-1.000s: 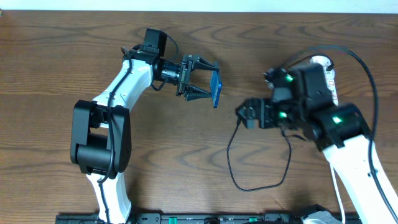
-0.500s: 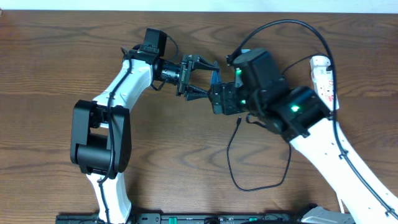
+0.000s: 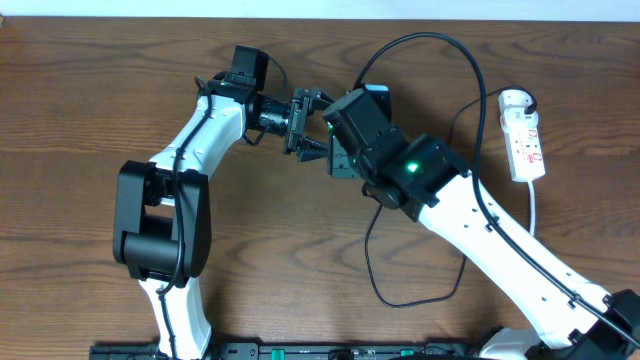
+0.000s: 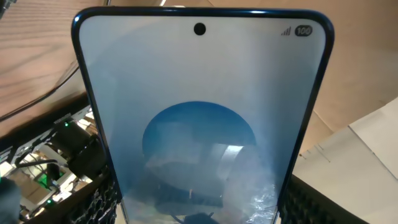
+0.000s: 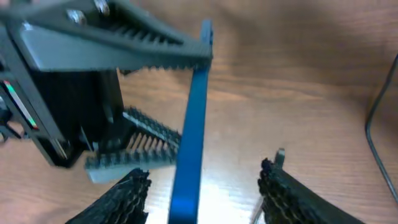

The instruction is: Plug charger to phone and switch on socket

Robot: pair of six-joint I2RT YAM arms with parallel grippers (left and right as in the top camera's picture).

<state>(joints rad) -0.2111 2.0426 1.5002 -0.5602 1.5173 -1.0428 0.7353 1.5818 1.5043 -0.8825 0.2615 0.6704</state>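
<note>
The phone's screen is spanned across its width by my left gripper, so my right gripper should hold the phone while my left gripper takes one long edge (image 4: pixel 95 106).
My left gripper (image 3: pixel 322 125) is shut on the phone (image 4: pixel 199 118) and holds it on edge above the table; its blue-and-white screen fills the left wrist view. In the overhead view my right wrist hides the phone. My right gripper (image 5: pixel 204 171) is open, its fingers wide apart on either side of the phone's blue edge (image 5: pixel 189 143). A small grey connector tip (image 5: pixel 280 154) shows by the right finger. The charger cable (image 3: pixel 369 255) loops on the table below my right arm. The white socket (image 3: pixel 524 135) lies at the far right.
The socket's thick white cord (image 3: pixel 533 210) runs toward the front behind my right arm. A black lead (image 3: pixel 430 36) arcs above my right wrist. The table is brown wood.
My right arm has swung left from beside the socket to the phone, and its open fingers now straddle the phone's edge. My left arm has held the phone still.
</note>
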